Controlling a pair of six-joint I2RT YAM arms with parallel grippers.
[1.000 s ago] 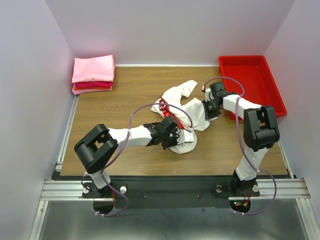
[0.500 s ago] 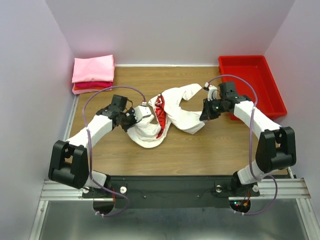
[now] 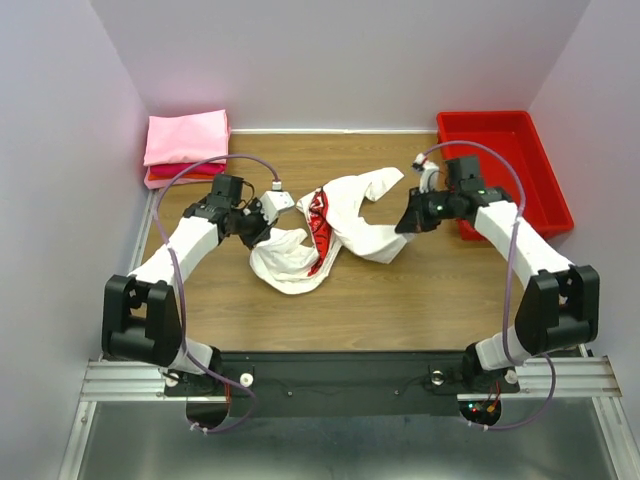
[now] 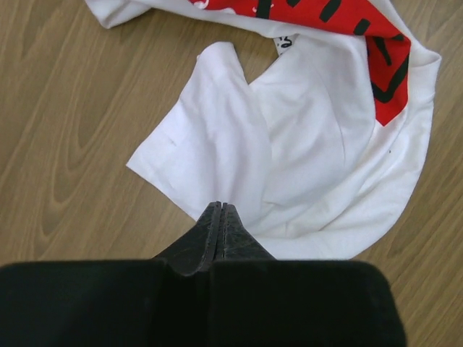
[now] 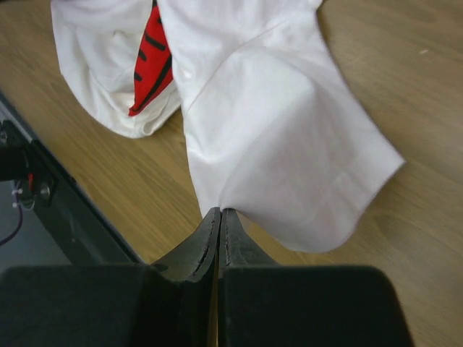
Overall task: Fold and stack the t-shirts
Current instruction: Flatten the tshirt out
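My left gripper is pinching a loose fold while the red graphic lies bunched. So I need to take the curled white edge (image 3: 303,288) past the graphic and spread the t-shirt.
A white t-shirt (image 3: 335,225) with a red printed graphic lies crumpled at the table's middle. My left gripper (image 3: 262,228) is shut on its left edge; in the left wrist view the gripper (image 4: 219,207) pinches the white cloth (image 4: 289,130). My right gripper (image 3: 405,224) is shut on the shirt's right edge; in the right wrist view the gripper (image 5: 219,212) grips a white sleeve (image 5: 282,144), lifted a little above the wood. A folded pink t-shirt (image 3: 186,137) lies on a red one (image 3: 186,171) at the back left.
A rigid red plastic tray (image 3: 508,165) stands at the back right, close behind my right arm. The wooden table (image 3: 420,300) is walled on three sides. A black rail runs along the near edge.
My left gripper has swung from the table's middle to the left, dragging the shirt's edge with it. My right gripper has lifted and moved slightly left. The shirt is stretched wider between them.
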